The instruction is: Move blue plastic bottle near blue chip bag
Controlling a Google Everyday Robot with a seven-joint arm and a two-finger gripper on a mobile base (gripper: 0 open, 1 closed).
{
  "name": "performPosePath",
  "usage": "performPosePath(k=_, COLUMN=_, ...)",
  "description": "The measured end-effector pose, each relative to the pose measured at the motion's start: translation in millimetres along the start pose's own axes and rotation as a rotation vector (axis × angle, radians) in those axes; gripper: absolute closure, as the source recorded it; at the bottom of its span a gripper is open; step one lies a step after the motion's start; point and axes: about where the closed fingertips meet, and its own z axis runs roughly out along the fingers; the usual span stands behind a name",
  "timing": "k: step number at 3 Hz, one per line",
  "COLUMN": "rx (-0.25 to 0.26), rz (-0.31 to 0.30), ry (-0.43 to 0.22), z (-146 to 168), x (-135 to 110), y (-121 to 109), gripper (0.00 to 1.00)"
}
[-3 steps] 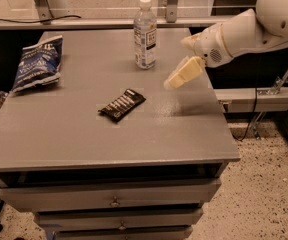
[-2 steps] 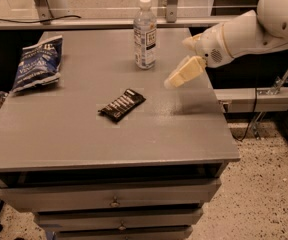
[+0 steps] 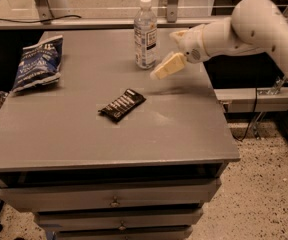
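Observation:
Next, I move my gripper to the plastic bottle's lower half [image 3: 146, 47], a little above the base of the bottle, and close it there.
The plastic bottle [image 3: 145, 33] stands upright at the back middle of the grey table [image 3: 184, 134], clear with a white cap and a label. The blue chip bag [image 3: 38, 63] lies crinkled at the table's back left. My gripper [image 3: 163, 69] hangs above the table just right of the bottle's base, close to it but apart from it, its pale fingers pointing down and to the left. The white arm reaches in from the right.
A small black bar wrapper with white stripes [image 3: 122, 104] lies near the table's middle. Drawers [image 3: 114, 201] sit below the front edge. A metal frame and rail run behind the table. Cables lie on the speckled floor at right.
The gripper has moved a little to the left, closer to the bottle. The bottle, bag and wrapper have not moved.

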Motion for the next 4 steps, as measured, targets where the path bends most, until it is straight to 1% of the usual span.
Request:
performPosePath(k=1, rx=0.048, rz=-0.056, ry=-0.025, z=21.3, x=-6.1, y=-35.1, gripper=0.00)
performPosePath(k=2, rx=0.076, rz=-0.025, ry=-0.049, z=36.3, x=-22.0, y=-59.0, gripper=0.00)
performPosePath(k=3, rx=0.057, rz=0.075, ry=-0.095, z=49.1, x=-36.2, y=-65.8, gripper=0.00)
performPosePath(k=4, rx=0.027, rz=0.187, ry=-0.168, z=58.3, x=-45.9, y=-67.2, gripper=0.12)
